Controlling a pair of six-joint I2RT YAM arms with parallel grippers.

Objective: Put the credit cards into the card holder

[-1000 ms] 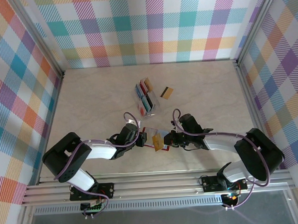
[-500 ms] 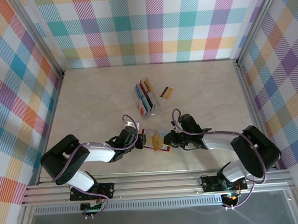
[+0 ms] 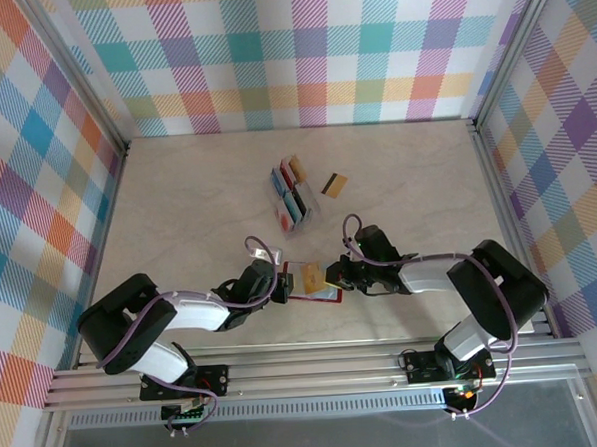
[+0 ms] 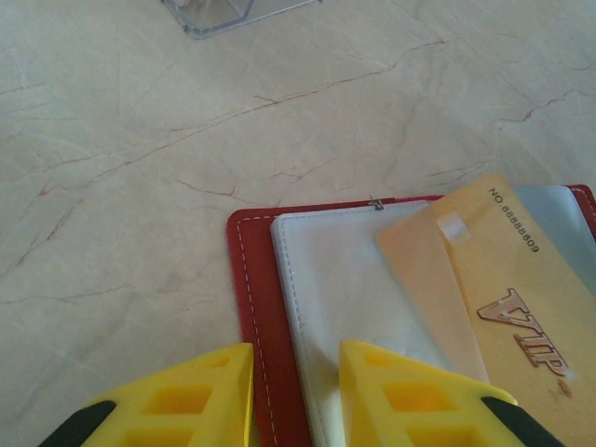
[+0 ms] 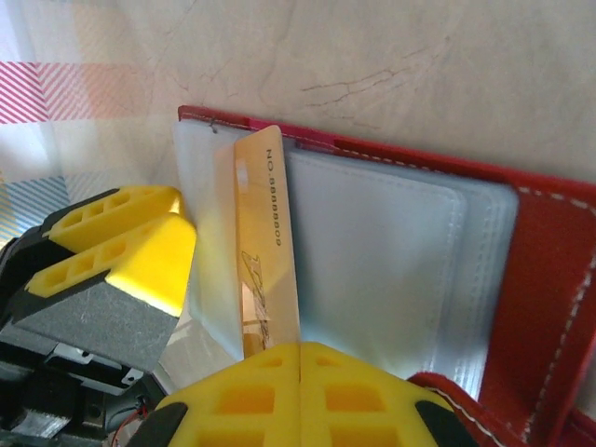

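Observation:
I need to use my right gripper to let go of the gold VIP credit card inside the holder's clear pocket (image 3: 299, 282) (image 5: 227, 231) beside my left gripper. The card's far corner is under a sleeve now.
The red card holder (image 3: 322, 295) lies open on the table between my two grippers, pale pockets up (image 4: 253, 307) (image 5: 549, 270). My right gripper (image 3: 331, 277) (image 5: 300, 358) is shut on a gold VIP credit card (image 5: 268, 242) (image 4: 512, 298). The card's far corner sits under a clear pocket sleeve of the holder. My left gripper (image 3: 285, 284) (image 4: 296, 391) has its jaws partly apart, straddling the holder's left edge, one finger over the table and one over the pale pocket. More credit cards stand in a clear rack (image 3: 293, 199).
A gold card with a dark stripe (image 3: 335, 186) lies flat just right of the rack. The rack's corner (image 4: 214, 14) shows at the top of the left wrist view. Aluminium frame posts and plaid walls close in the marble tabletop.
My left gripper and the holder's left end have shifted a little nearer. The gold card has come down from hanging tilted to lying against the holder's pocket. Neither grip changed.

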